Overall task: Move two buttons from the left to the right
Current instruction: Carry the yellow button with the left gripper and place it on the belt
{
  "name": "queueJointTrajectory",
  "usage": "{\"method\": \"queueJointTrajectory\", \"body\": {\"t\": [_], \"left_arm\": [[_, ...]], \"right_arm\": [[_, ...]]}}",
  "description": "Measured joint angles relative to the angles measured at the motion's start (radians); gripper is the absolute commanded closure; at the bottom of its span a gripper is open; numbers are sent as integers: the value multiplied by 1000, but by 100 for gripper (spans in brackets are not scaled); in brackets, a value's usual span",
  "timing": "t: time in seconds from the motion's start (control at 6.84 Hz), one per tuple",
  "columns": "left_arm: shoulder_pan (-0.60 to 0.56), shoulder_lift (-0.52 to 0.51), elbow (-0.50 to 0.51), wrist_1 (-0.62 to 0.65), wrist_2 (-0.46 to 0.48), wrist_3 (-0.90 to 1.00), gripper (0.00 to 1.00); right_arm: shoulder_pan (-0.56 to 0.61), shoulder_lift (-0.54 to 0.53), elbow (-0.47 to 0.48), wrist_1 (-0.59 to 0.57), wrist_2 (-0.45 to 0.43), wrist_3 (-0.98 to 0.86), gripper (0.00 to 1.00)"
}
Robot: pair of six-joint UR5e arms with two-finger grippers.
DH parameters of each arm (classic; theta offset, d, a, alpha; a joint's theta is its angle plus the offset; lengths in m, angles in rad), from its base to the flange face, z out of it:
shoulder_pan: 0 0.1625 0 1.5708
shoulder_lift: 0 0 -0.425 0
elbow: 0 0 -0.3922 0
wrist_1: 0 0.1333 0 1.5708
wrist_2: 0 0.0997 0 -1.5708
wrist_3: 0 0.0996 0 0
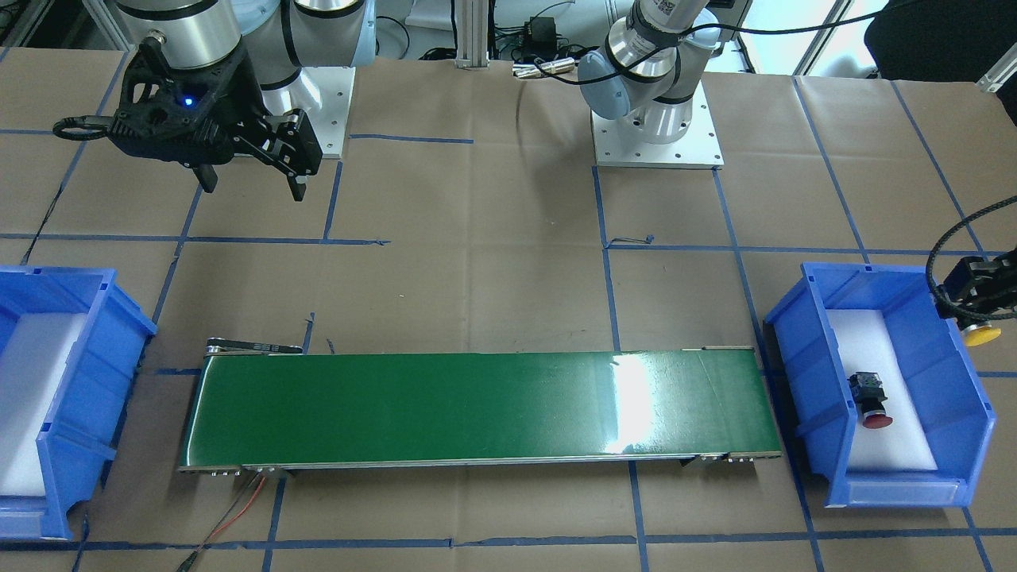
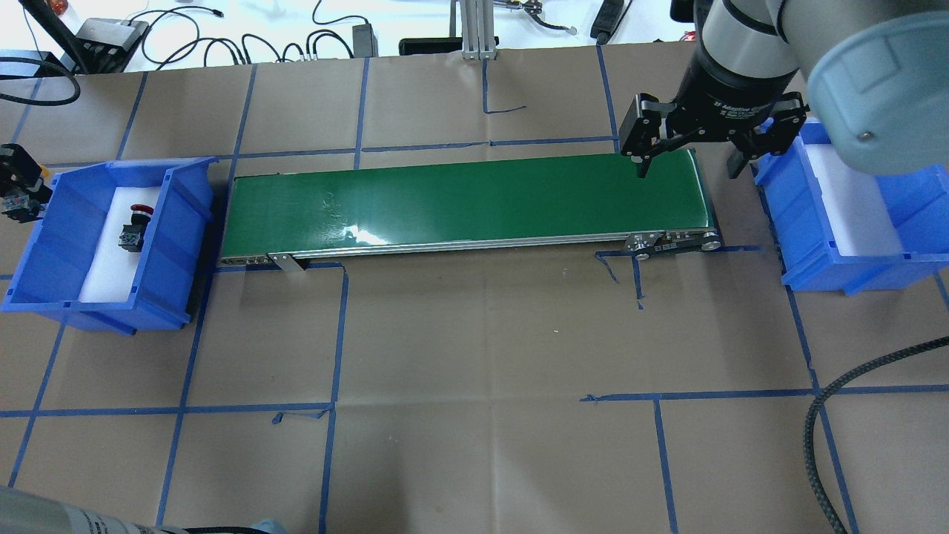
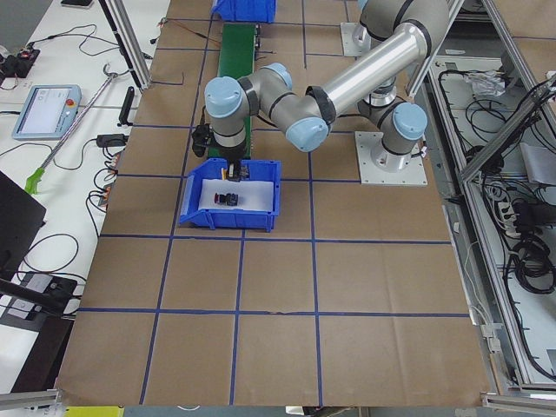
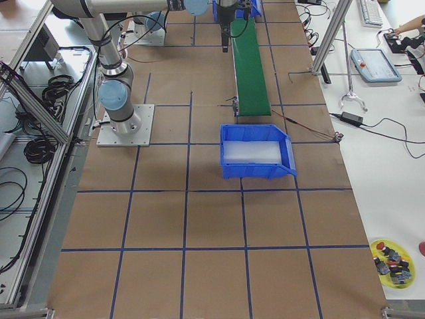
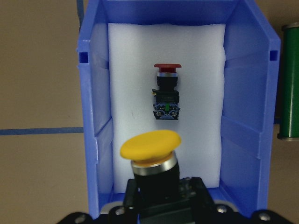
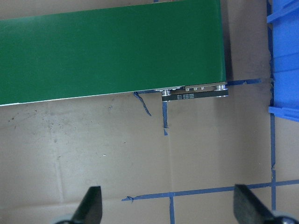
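Observation:
I will let go of the yellow button with my left gripper on the green conveyor belt [image 1: 698, 396], near the belt's end by the red button.
My left gripper [image 1: 971, 306] is shut on the yellow button [image 1: 981, 334] and holds it above the left blue bin [image 1: 794, 373]. In the left wrist view the yellow cap [image 5: 150, 147] hangs over the bin's white foam, with the gripper [image 5: 159, 186] below it. The red button [image 5: 167, 93] lies on its side on the foam in this bin; it also shows in the front view [image 1: 870, 397] and the overhead view [image 2: 133, 226]. My right gripper [image 2: 688, 172] is open and empty above the bare table beside the conveyor's right end; it also shows in the front view [image 1: 250, 187].
A green conveyor belt [image 2: 460, 204] runs between the two bins. The right blue bin [image 2: 912, 215] holds only white foam. A red and black wire [image 1: 238, 508] trails from the conveyor's right end. A yellow dish of spare parts [image 4: 393, 260] lies far off.

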Motion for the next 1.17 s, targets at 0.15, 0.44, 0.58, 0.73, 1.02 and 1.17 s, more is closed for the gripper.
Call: {"method": "queueJointTrajectory", "body": {"t": [0.15, 0.44, 0.58, 0.73, 1.02, 1.17], "left_arm": [[-65, 0, 9, 3, 1, -25, 79], [-205, 2, 8, 7, 4, -189, 79], [-270, 2, -2, 8, 2, -290, 79], [-325, -1, -12, 10, -3, -384, 80], [-402, -31, -44, 57, -3, -489, 81], [-419, -53, -92, 136, -2, -506, 81]], "right_arm": [[-1, 0, 0, 0, 0, 0, 0], [-2, -2, 1, 1, -1, 0, 0], [-3, -4, 1, 2, -2, 0, 0], [-3, -5, 2, 2, -3, 0, 0], [-2, -9, 3, 3, -4, -1, 0], [-1, -9, 2, 3, -5, -2, 0]]}}
